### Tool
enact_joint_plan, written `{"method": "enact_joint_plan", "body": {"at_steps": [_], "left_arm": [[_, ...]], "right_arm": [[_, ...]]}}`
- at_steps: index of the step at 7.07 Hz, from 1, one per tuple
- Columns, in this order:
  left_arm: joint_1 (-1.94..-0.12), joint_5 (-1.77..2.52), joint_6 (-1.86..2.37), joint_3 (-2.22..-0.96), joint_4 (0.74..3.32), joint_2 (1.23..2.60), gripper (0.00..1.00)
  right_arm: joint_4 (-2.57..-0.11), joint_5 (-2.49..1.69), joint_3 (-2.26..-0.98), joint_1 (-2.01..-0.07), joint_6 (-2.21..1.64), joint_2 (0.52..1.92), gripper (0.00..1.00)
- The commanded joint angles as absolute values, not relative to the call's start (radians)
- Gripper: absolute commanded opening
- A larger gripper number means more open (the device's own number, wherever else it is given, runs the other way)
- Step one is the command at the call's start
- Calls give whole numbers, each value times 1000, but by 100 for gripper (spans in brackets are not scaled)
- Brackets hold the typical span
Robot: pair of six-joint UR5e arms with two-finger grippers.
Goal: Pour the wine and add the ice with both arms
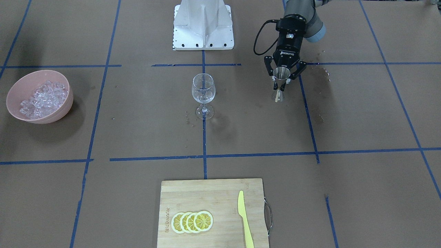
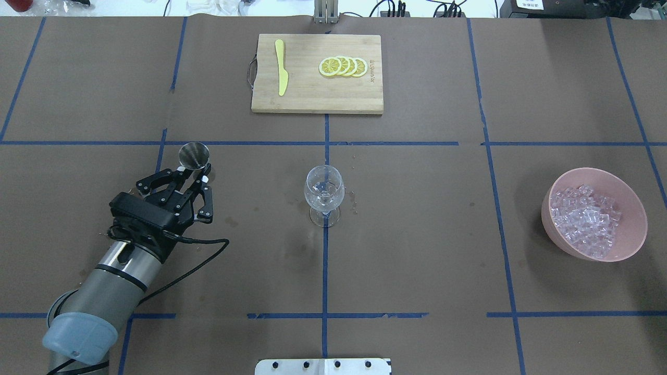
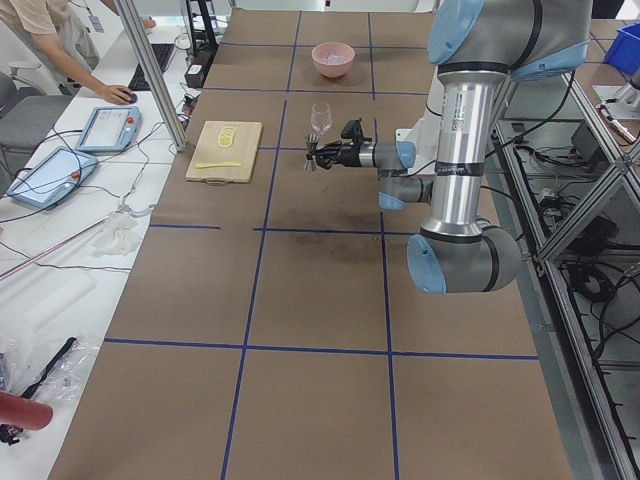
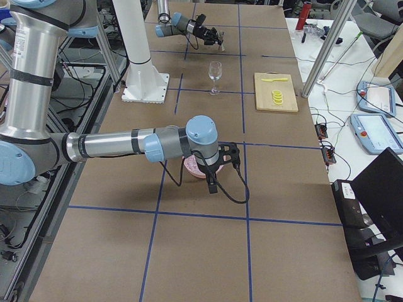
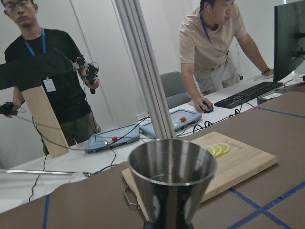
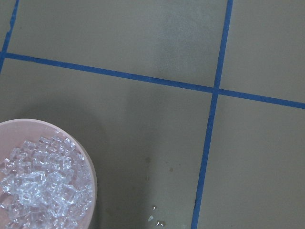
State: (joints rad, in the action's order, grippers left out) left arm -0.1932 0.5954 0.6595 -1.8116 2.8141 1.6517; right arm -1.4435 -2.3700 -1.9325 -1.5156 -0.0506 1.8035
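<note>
Next, my left gripper sets the steel jigger free just on the other side of the blue tape line from the wine glass (image 1: 317, 111).
My left gripper (image 1: 281, 82) is shut on the waist of a steel jigger (image 1: 281, 73), held upright to my left of the wine glass (image 1: 203, 90). In the overhead view the gripper (image 2: 200, 175) and jigger (image 2: 194, 155) are far left of the glass (image 2: 324, 188). The left wrist view shows the jigger's cup (image 5: 171, 183) with no liquid to be seen inside. The ice (image 2: 586, 219) fills a pink bowl (image 2: 633, 229) at my far right. My right gripper (image 4: 211, 184) hangs beside that bowl, and it is open. The right wrist view shows the ice (image 6: 40, 183).
A wooden cutting board (image 2: 312, 99) with lemon slices (image 2: 344, 66) and a yellow knife (image 2: 282, 66) lies at the table's far edge. The white robot base (image 1: 203, 27) is behind the glass. Wet spots (image 1: 322, 74) mark the paper near the jigger. Operators stand beyond the board.
</note>
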Motion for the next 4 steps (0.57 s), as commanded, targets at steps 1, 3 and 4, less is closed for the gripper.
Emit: {"method": "enact_joint_plan", "body": {"at_steps": [1, 3, 4], "left_arm": [[-193, 597, 898, -1798, 2838, 1521, 0], [-192, 607, 1013, -1735, 2835, 1457, 0], [-190, 607, 1044, -1683, 2835, 1459, 0]], "right_arm": [[-1442, -2370, -1936, -1516, -52, 1804, 100], [-1443, -2370, -1937, -1517, -51, 1804, 100], [-1443, -2370, -1939, -1517, -51, 1804, 100]]}}
